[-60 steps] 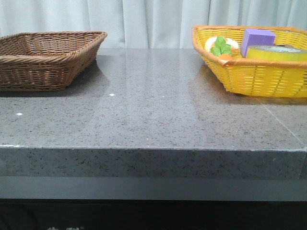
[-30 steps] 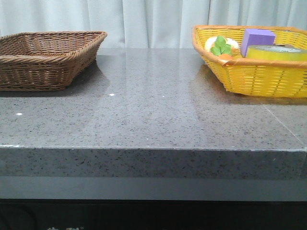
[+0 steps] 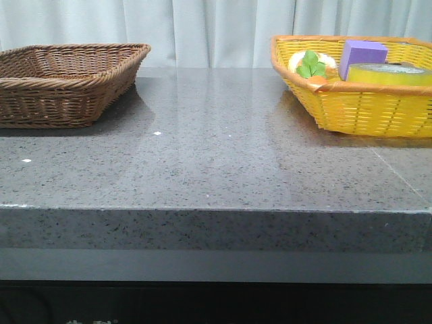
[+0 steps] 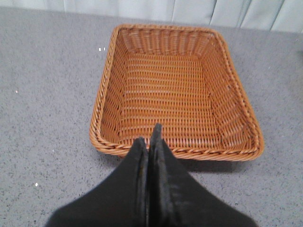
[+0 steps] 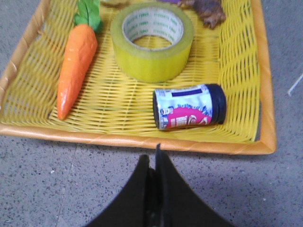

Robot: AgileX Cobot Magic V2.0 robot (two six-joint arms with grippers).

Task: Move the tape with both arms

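My right gripper should grip the yellow tape roll on the side (image 3: 417,71) (image 5: 183,38) of it that is farthest from the orange toy carrot.
The yellow tape roll (image 5: 152,40) lies flat in the yellow basket (image 5: 142,140), its pale core facing up. In the front view the tape (image 3: 388,74) sits at the right end of the yellow basket (image 3: 358,108). My right gripper (image 5: 151,158) is shut and empty, just outside the basket's near rim, apart from the tape. My left gripper (image 4: 147,138) is shut and empty, over the near rim of the brown wicker basket (image 4: 175,90), which holds nothing. Neither arm shows in the front view.
The yellow basket also holds an orange toy carrot (image 5: 75,59), a lying can with a black lid (image 5: 189,106), a brown piece (image 5: 208,12) and a purple foam block (image 3: 361,57). The brown basket (image 3: 67,84) stands at the far left of the grey stone table (image 3: 216,162).
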